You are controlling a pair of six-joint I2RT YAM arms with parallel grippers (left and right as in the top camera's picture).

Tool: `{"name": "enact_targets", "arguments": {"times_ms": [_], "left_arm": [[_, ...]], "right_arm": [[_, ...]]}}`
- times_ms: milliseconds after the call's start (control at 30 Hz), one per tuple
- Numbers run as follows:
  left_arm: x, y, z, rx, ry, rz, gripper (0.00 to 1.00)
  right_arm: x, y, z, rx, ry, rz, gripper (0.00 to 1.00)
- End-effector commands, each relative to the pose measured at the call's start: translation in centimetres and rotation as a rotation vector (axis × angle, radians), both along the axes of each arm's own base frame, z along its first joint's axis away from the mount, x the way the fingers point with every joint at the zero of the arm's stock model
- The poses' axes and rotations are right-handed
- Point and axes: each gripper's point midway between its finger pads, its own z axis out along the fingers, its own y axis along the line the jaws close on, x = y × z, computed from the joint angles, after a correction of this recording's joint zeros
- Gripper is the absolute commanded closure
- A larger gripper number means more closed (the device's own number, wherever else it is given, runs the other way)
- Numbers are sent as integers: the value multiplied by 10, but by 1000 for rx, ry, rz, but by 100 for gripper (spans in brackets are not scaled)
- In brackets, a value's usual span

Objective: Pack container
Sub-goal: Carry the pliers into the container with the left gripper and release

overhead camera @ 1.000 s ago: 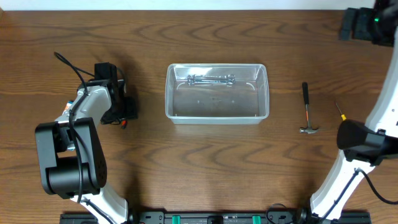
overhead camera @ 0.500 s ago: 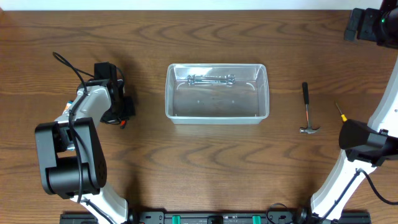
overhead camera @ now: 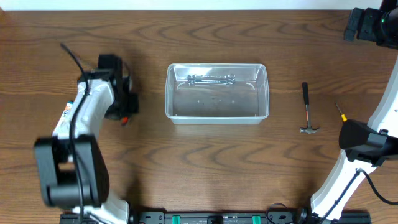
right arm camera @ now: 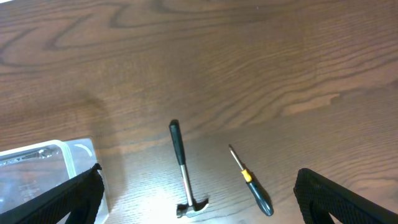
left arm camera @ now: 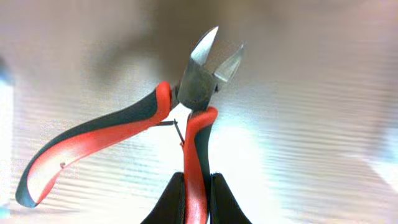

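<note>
Next, I release the cutting pliers from my left gripper inside the clear plastic container point(overhead camera: 210, 99), just in front of the metal wrench.
The clear plastic container point(overhead camera: 217, 93) stands mid-table with a metal wrench point(overhead camera: 211, 79) inside; its corner shows in the right wrist view point(right arm camera: 43, 168). My left gripper point(left arm camera: 198, 193) is shut on one handle of red-and-black cutting pliers point(left arm camera: 186, 106); from overhead the gripper point(overhead camera: 122, 111) is left of the container, with only a red tip of the pliers showing. My right gripper point(right arm camera: 196, 199) is open and empty, high above a small hammer point(right arm camera: 183, 171) and a screwdriver point(right arm camera: 252, 182). From overhead the hammer point(overhead camera: 306, 109) and screwdriver point(overhead camera: 340, 111) lie right of the container.
The wooden table's far edge runs along the top of the overhead view. The right arm's base point(overhead camera: 364, 140) stands at the front right. The left arm's base point(overhead camera: 144, 217) stands at the front left.
My left arm has lifted and shifted slightly right, toward the container, with the pliers in its grip. The right arm has barely moved.
</note>
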Motion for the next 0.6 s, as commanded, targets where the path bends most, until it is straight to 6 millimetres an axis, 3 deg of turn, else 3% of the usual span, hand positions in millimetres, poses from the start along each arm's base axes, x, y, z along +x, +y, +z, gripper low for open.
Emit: {"name": "enact_targets", "arguments": {"times_ms": [0,67,167,267,400,567], "left_arm": [[29,-39,91,36,-253,-294,94],[30,-67,117,56,-328,-458,94],[22,-111,135,86,-395,-719,94],[11,-152,133,102,-410,-962,95],[15,-198,125,96,-460,-1097,94],[35,-226,101,89,-484,-1130,94]], "right_arm": [[0,4,5,12,-17,-6,1],[0,4,5,12,-17,-6,1],[0,4,5,12,-17,-6,1],[0,5,5,13,-16,-5,1],[0,5,5,18,-18,-3,1],[0,6,5,23,-18,-1,1]]}}
